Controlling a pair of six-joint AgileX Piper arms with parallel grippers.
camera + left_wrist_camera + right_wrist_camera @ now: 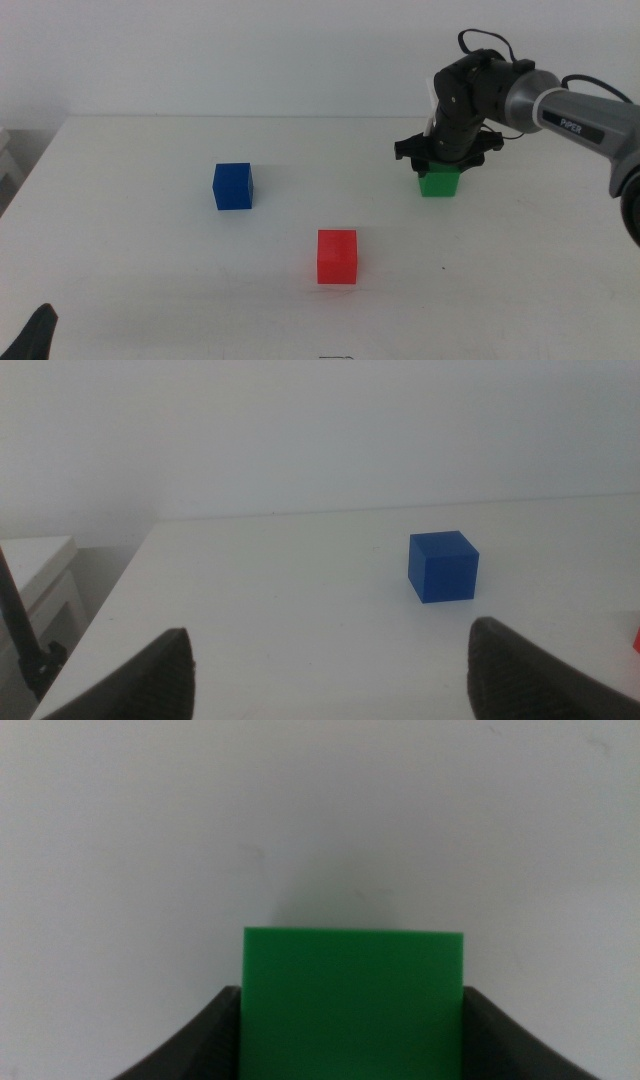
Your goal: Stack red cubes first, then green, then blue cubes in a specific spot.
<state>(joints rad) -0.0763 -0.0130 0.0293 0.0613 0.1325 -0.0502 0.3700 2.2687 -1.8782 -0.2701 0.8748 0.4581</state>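
Note:
My right gripper has the green cube to place. It will let go of it on top of the red cube (pixel 337 238) at the centre front.
The green cube (pixel 439 183) is held just above the white table at the right rear, with my right gripper (pixel 441 160) down over it from above. The right wrist view shows the green cube (pixel 352 1005) filling the gap of the right gripper (pixel 352 992), both dark jaws pressed flush against its sides. The red cube (pixel 337 256) stands alone at the centre front. The blue cube (pixel 233 186) stands left of centre, and the blue cube (pixel 443 566) also appears ahead of my left gripper (pixel 328 632). That gripper is open and waits at the bottom left corner (pixel 38 332).
The table's left edge (pixel 110 595) drops off beside a low white piece of furniture (pixel 35 575). A white wall rises behind the table's far edge. Bare white tabletop (pixel 150 280) lies between the cubes.

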